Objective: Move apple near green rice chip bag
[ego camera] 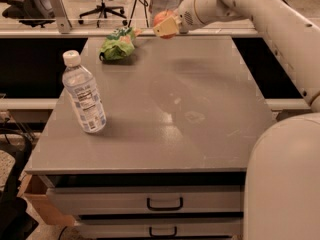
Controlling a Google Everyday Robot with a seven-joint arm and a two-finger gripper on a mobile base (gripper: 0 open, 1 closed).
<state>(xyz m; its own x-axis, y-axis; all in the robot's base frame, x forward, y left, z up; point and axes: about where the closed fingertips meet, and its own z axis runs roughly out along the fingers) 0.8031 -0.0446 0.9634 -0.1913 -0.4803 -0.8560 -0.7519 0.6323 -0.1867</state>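
Observation:
My gripper is headed for the grey table's far edge. It will let go of the apple there, close beside the green rice chip bag (150, 50).
The red-orange apple (162, 19) is held in my gripper (165, 26) above the far edge of the grey table (165, 114). The gripper is shut on it, with a tan finger (166, 29) across its front. The green rice chip bag (118, 45) lies crumpled at the table's far left corner, a short way left of the apple and below it. The apple is off the table surface and apart from the bag.
A clear water bottle (84, 95) with a white cap stands upright on the table's left side. My white arm (260, 14) reaches in from the right. Drawers (165, 204) sit under the table front. Office chairs stand behind a rail at the back.

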